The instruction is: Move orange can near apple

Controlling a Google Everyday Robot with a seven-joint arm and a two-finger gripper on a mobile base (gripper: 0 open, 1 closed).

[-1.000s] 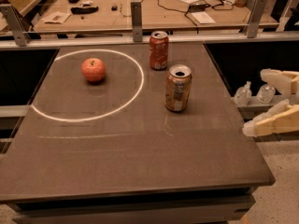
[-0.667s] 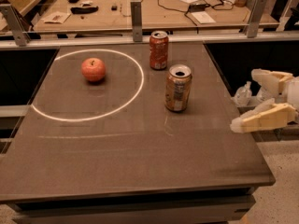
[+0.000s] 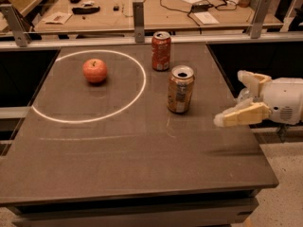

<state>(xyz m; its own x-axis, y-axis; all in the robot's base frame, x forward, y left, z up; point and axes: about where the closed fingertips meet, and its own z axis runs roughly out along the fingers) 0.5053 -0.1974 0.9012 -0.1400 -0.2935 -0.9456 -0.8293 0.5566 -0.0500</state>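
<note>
The orange can has a silver top. Next, my gripper goes to the middle of the orange can's body point(image 3: 181, 91), below that top, and closes there.
The orange can point(image 3: 180, 89) stands upright right of the table's middle, orange-brown with a whitish patch low on its side and an open silver top. The apple point(image 3: 94, 70) sits to its left, inside a white circle point(image 3: 140, 91) marked on the table. My gripper point(image 3: 229, 98) is at the right edge of the table, to the right of the orange can and apart from it. Its two cream fingers point(image 3: 239, 116) are spread apart and hold nothing.
A redder can point(image 3: 161, 50) with white lettering stands behind the orange can near the table's back edge. A metal rail point(image 3: 137, 39) with posts runs behind the dark table point(image 3: 142, 164). A wooden desk point(image 3: 142, 8) with cables and papers lies beyond.
My gripper has moved left from the right edge toward the orange can. The cans and the apple have not moved.
</note>
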